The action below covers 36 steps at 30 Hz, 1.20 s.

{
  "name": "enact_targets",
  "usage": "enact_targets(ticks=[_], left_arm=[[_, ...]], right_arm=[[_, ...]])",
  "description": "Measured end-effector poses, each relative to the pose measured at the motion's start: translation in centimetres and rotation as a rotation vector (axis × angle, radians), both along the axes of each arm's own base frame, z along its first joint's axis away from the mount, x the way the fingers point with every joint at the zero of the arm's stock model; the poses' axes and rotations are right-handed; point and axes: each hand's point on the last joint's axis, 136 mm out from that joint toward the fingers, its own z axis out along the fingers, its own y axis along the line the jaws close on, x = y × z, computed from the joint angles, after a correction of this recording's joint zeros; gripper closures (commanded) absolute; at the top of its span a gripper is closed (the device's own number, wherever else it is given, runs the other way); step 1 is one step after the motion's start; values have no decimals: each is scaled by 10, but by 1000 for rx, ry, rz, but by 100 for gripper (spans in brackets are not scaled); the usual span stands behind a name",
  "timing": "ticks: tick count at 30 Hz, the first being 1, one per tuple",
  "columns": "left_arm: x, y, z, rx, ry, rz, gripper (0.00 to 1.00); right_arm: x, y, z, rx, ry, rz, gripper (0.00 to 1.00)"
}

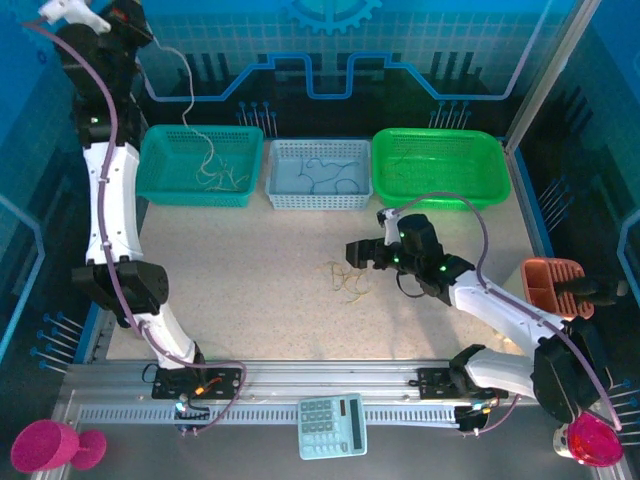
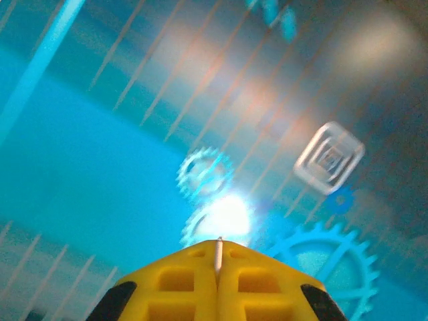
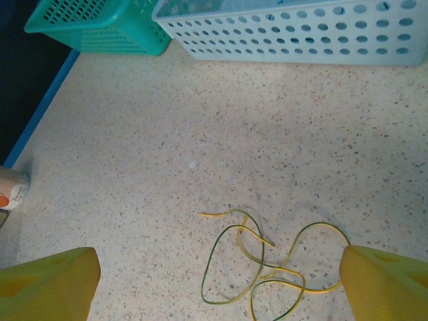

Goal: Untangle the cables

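Note:
Next, I drop the thin cream cable from my left gripper into the teal basket [image 1: 216, 172], among the other cream wires.
A loose tangle of thin yellow-green cables [image 3: 263, 249] lies on the speckled table [image 1: 250, 290], also seen as a small clump [image 1: 347, 280] in the top view. My right gripper [image 1: 360, 252] hovers just above them, open wide, with its yellow fingers [image 3: 50, 284] on either side of the tangle [image 3: 217, 267]. My left gripper [image 1: 140, 35] is raised high at the back left. It is shut [image 2: 219, 249] on the end of a thin cream cable [image 1: 190, 95] that hangs down into the teal basket [image 1: 160, 150]. More cream wires [image 1: 220, 178] lie in that basket.
A white basket [image 1: 285, 195] holding dark blue-grey wires [image 1: 330, 180] stands in the middle of the back row, with a green basket [image 1: 440, 190] to its right. An orange holder [image 1: 555, 285] sits at the right edge. A calculator [image 1: 333, 425] lies on the near rail.

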Motion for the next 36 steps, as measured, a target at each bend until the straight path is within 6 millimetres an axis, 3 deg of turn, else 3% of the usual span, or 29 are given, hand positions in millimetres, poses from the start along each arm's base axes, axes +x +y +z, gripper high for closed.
enact_targets(ticks=[5,8,11,13,21,23,25,29,32,34,36], left_arm=[[30,13,-122,-44,246,11,100],[38,13,-190,-73,382,3,100],[38,12,-241,-94,485,-4,100],[37,12,-264,-102,534,-3,100],[31,22,-314,-39,702,60,99],[27,27,-330,-17,759,89,86],[24,32,-344,2,809,112,60],[17,38,-375,26,921,148,29],[14,41,-386,28,976,159,13],[14,42,-381,26,978,165,3],[16,42,-370,22,961,167,1]], right_arm=[[-2,-9,11,3,-18,-15,7],[-5,-15,15,2,-20,-23,7],[-6,-20,20,-1,-25,-31,7],[-6,-22,24,-2,-34,-34,7],[-9,-36,23,-16,-17,-64,7],[-9,-39,21,-22,-5,-72,8],[-10,-41,18,-30,5,-80,8],[-11,-45,14,-39,27,-92,8],[-10,-45,12,-45,38,-92,8],[-9,-44,11,-47,45,-92,9],[-9,-44,8,-50,56,-93,10]])
